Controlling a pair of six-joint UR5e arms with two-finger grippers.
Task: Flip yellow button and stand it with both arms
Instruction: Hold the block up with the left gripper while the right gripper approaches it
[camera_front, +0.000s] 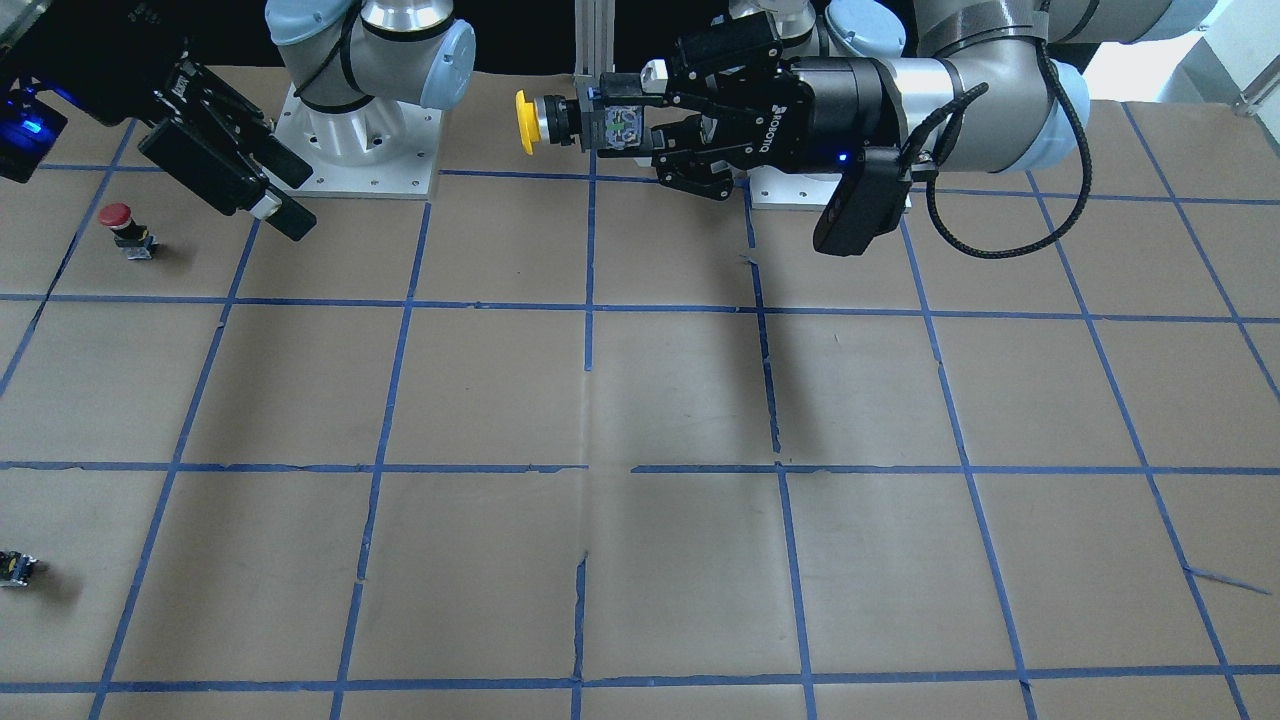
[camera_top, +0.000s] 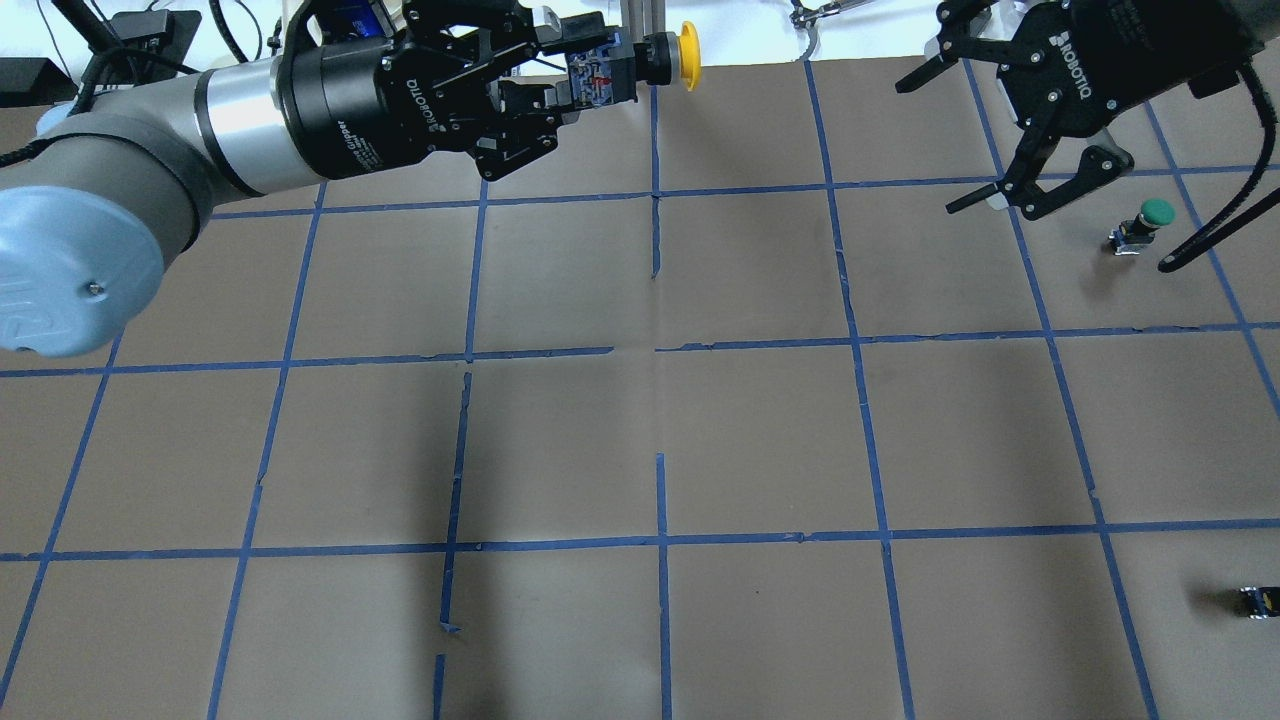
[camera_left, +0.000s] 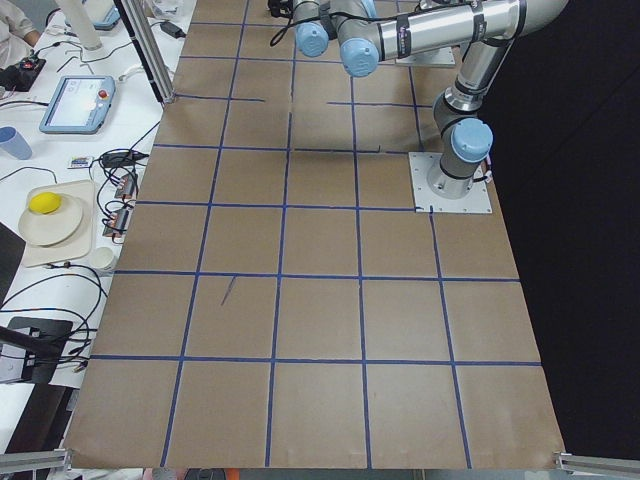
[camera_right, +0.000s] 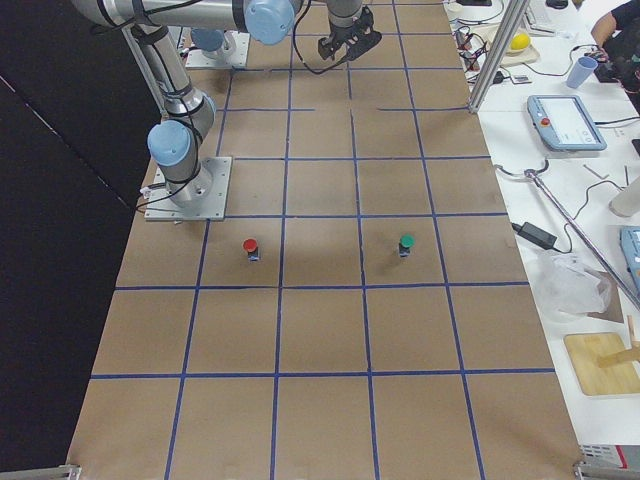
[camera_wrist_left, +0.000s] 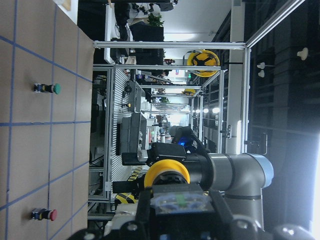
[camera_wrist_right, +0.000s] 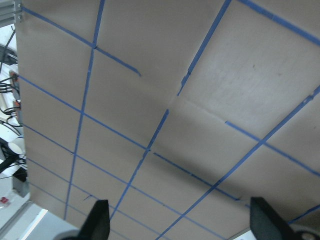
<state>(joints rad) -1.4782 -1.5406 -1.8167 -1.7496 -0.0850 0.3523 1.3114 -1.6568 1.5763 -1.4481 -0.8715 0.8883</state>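
Note:
Next, I move my right gripper to the yellow button and close it on the button's black neck (camera_front: 560, 119), between its yellow cap and gripped body.
The yellow button (camera_top: 660, 62) is held sideways in the air at the far middle of the table, its yellow cap (camera_front: 525, 122) pointing away from the left arm. My left gripper (camera_top: 592, 80) is shut on its black-grey body and also shows in the front-facing view (camera_front: 618, 124). In the left wrist view the cap (camera_wrist_left: 167, 172) sits just beyond the gripped body. My right gripper (camera_top: 928, 148) is open and empty, well off to the button's side. In the front-facing view it (camera_front: 298, 196) hangs above the table. Its fingertips (camera_wrist_right: 98, 220) show in the right wrist view with only table between them.
A green-capped button (camera_top: 1148, 222) stands close to my right gripper. A red-capped button (camera_front: 125, 228) stands near it in the front-facing view. The red-capped button's base (camera_top: 1258, 601) shows at the top view's right edge. The brown table (camera_top: 640, 420) carries a blue tape grid.

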